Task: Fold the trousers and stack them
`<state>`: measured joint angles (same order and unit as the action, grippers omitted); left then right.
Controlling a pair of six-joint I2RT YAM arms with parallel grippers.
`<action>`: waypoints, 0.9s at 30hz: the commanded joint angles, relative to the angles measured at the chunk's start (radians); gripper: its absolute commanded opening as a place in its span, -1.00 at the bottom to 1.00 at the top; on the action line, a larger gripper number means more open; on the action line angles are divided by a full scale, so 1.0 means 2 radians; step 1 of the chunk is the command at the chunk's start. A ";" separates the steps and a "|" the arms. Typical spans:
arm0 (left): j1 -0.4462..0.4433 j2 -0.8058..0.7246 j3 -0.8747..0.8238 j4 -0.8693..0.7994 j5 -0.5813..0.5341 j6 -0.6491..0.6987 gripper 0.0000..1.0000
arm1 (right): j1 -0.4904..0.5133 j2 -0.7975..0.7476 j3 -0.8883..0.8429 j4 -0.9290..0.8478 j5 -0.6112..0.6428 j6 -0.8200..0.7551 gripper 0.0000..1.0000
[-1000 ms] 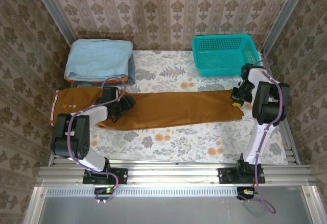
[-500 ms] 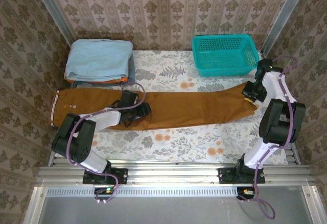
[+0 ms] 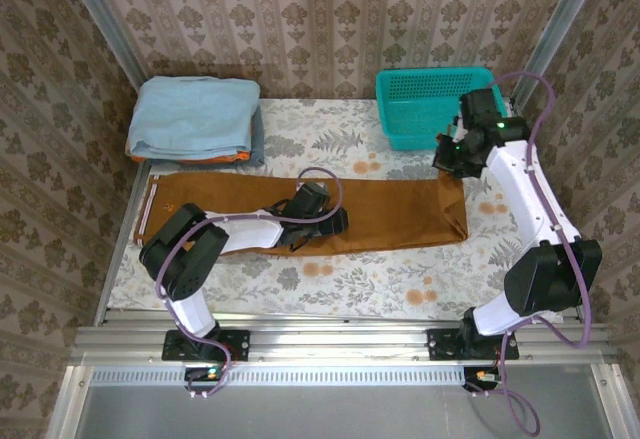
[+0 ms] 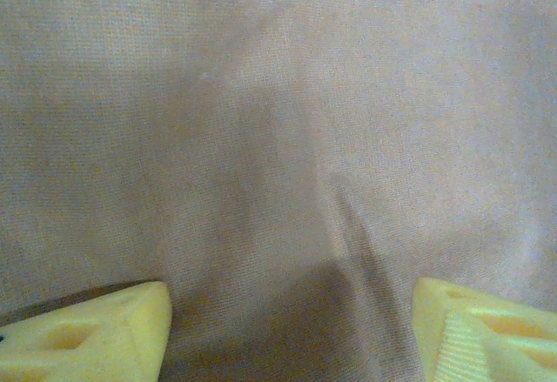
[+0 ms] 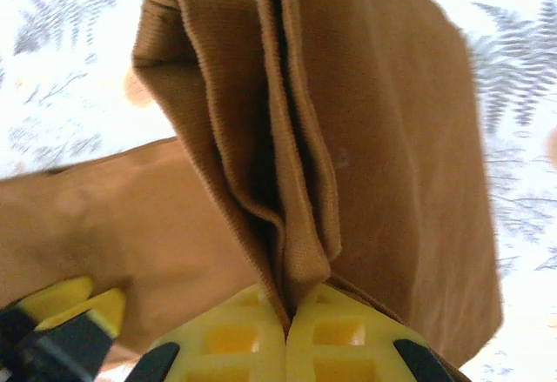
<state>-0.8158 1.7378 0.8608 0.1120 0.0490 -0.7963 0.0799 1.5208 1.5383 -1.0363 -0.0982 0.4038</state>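
My right gripper will let go of the leg-end hem on the trousers (image 3: 266, 213), between the waistband and the fingertips of my left gripper.
The rust-brown trousers (image 3: 400, 214) lie lengthwise across the middle of the table, with the pale-trimmed waistband (image 3: 152, 202) at the left. My left gripper (image 3: 322, 222) rests low on the middle of the legs, open. In the left wrist view its yellow fingertips (image 4: 87, 330) stand wide apart over the brown cloth (image 4: 278, 138), with my left gripper (image 4: 291, 338) holding nothing. My right gripper (image 3: 447, 156) is shut on the leg-end hem, raised near the basket. In the right wrist view my right gripper (image 5: 287, 312) pinches the bunched cloth layers (image 5: 296, 182).
A teal basket (image 3: 440, 104) stands at the back right, just behind the right gripper. A light blue folded garment (image 3: 195, 117) lies at the back left on a thin orange cloth (image 3: 190, 156). Patterned walls close in three sides.
The trousers have slid to the right. My left gripper moved right along the legs. The right gripper lifted the leg end and carried it back and left, towards the basket.
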 commanded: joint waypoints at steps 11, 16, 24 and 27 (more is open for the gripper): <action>0.243 -0.277 -0.019 -0.325 0.013 0.056 0.60 | 0.233 0.044 0.092 0.066 -0.048 0.143 -1.00; 0.324 -0.323 -0.083 -0.329 0.048 0.059 0.60 | 0.304 0.112 0.125 0.125 -0.046 0.199 -1.00; 0.339 -0.323 -0.110 -0.324 0.046 0.074 0.61 | 0.344 0.250 0.209 0.143 -0.034 0.235 -1.00; 0.344 -0.321 -0.113 -0.320 0.048 0.078 0.61 | 0.351 0.281 0.222 0.155 -0.035 0.246 -1.00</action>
<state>-0.1410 1.0931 0.6441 -0.5240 0.1310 -0.6754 0.7708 2.0529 1.9293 -0.7628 -0.1696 0.8444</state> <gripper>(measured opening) 0.804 0.055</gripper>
